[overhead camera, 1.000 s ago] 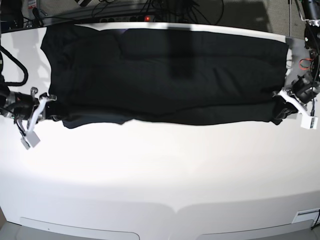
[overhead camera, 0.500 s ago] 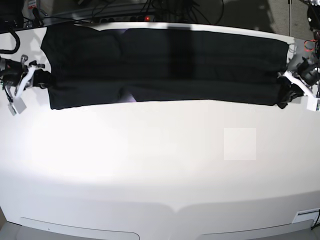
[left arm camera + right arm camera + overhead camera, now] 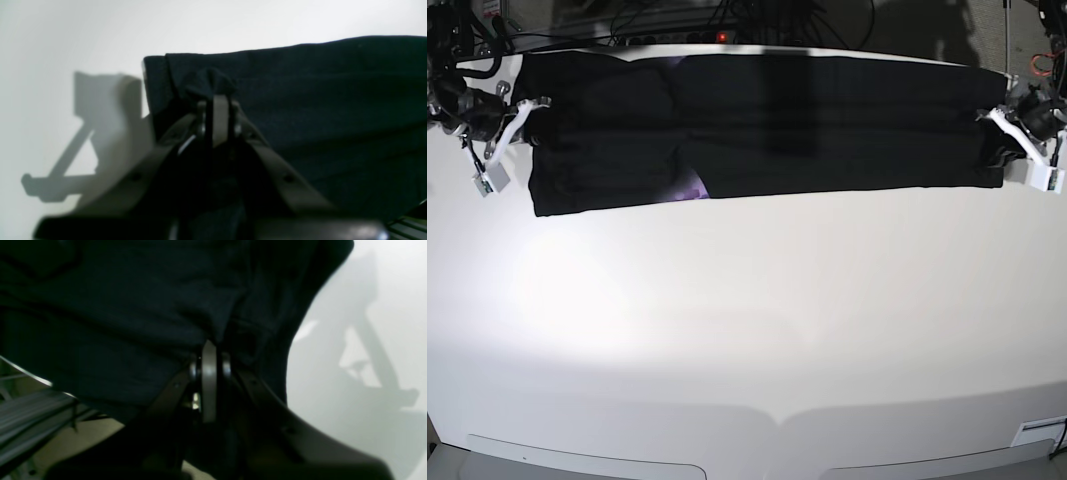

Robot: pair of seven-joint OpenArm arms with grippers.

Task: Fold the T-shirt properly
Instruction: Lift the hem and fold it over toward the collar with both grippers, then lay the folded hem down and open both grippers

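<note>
The T-shirt's upper layer is bunched in my left gripper while the lower layer's edge lies flat, so my left gripper should open and take both layers (image 3: 164, 94) before folding.
The black T-shirt (image 3: 767, 125) lies stretched in a long folded band along the far edge of the white table (image 3: 747, 320). A small patch of purple print (image 3: 689, 188) shows at its near edge. My left gripper (image 3: 999, 138), on the right of the base view, is shut on the T-shirt's right end; in the left wrist view (image 3: 213, 96) it pinches a bunch of black cloth (image 3: 300, 100). My right gripper (image 3: 527, 122), on the left of the base view, is shut on the T-shirt's left end, also shown in the right wrist view (image 3: 209, 350) among the dark cloth (image 3: 116, 316).
Cables and a power strip with a red light (image 3: 722, 36) run behind the table's far edge. The table's wide white surface reaches from the T-shirt to the near edge (image 3: 777, 420).
Both grippers have carried the T-shirt's near edge away from the table's front, toward the far edge. The band of cloth is narrower and a purple patch now shows.
</note>
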